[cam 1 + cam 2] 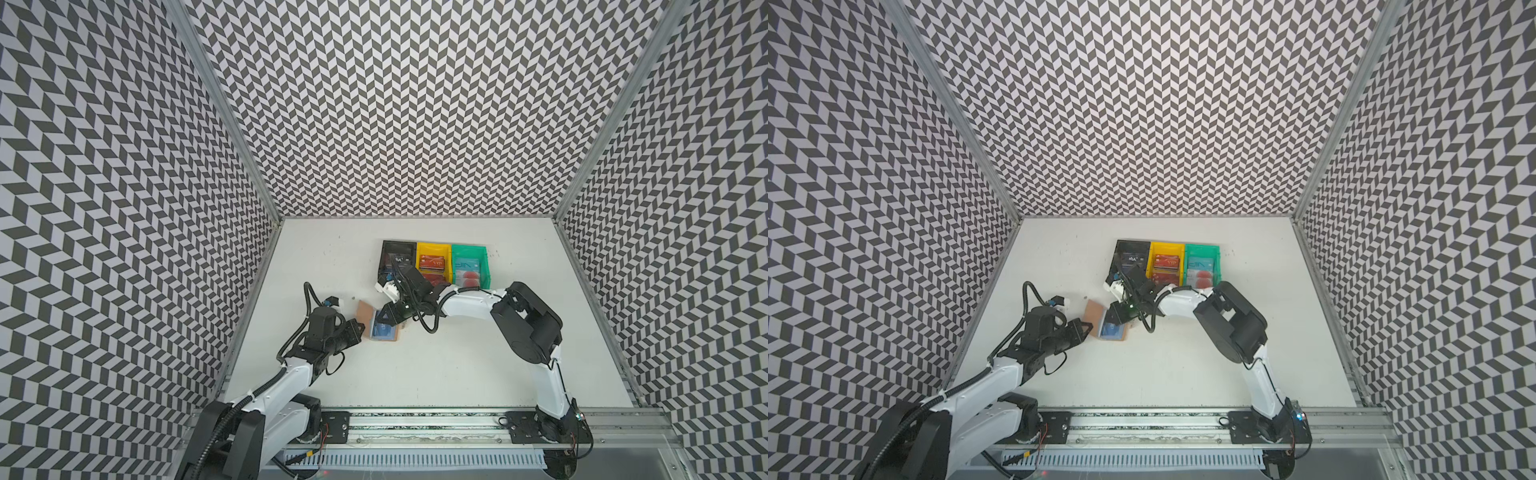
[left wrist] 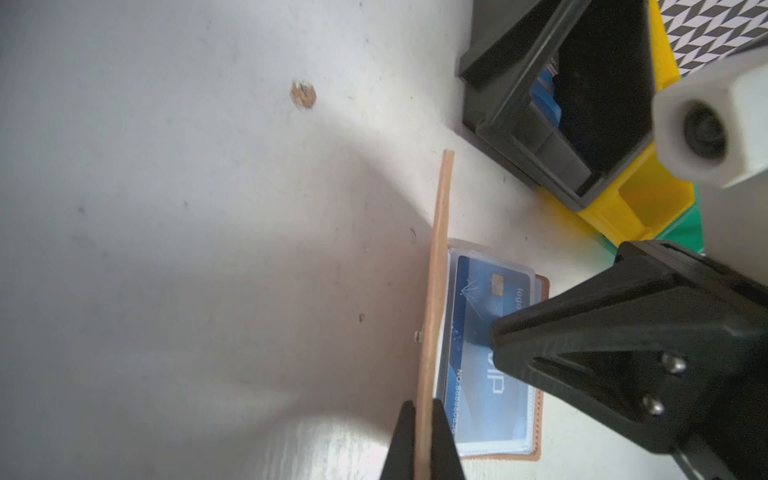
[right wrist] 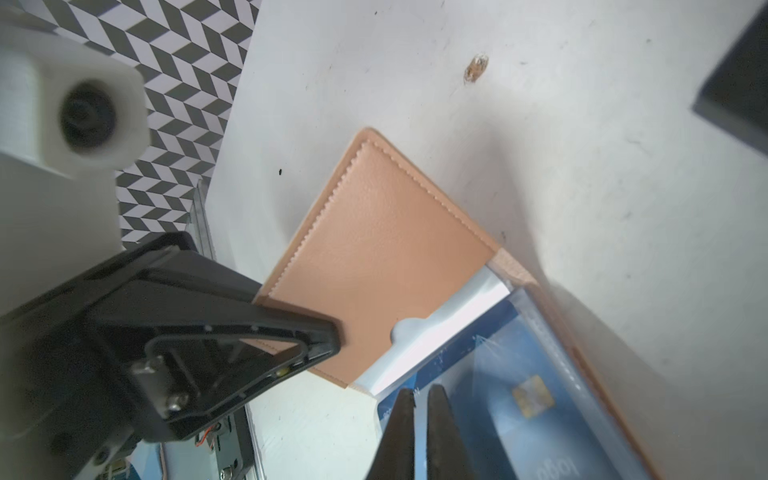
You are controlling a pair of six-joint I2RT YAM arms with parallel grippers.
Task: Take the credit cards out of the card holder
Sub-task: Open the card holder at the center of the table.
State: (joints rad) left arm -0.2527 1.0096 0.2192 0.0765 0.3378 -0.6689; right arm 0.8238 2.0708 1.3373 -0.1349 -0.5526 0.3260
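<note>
The card holder's raised flap is standing up by the sleeve of the blue card, so my left gripper needs to let go of the flap (image 1: 365, 312) and push it open wider from the inside before the card comes out.
The card holder (image 1: 365, 314) (image 1: 1093, 313), a tan wallet, lies open on the table left of centre. My left gripper (image 2: 424, 405) (image 1: 362, 328) is shut on the card holder's raised flap (image 3: 382, 266) and holds it upright. A blue "VIP" credit card (image 2: 482, 374) (image 3: 519, 424) sits inside the clear sleeve on the flat half. My right gripper (image 3: 419, 390) (image 1: 381, 327) is slightly open, and its tips rest on that card near the sleeve's edge. I cannot tell whether it pinches anything. A teal "VIP" card (image 1: 466, 262) and a pale card with red circles (image 1: 469, 277) lie in the green bin.
Three bins stand side by side behind the wallet: black (image 1: 399, 242), yellow (image 1: 433, 245) with a red card, and green (image 1: 468, 248). The right arm's forearm reaches across in front of them. A small brown spot (image 2: 303, 94) marks the table by the wallet.
</note>
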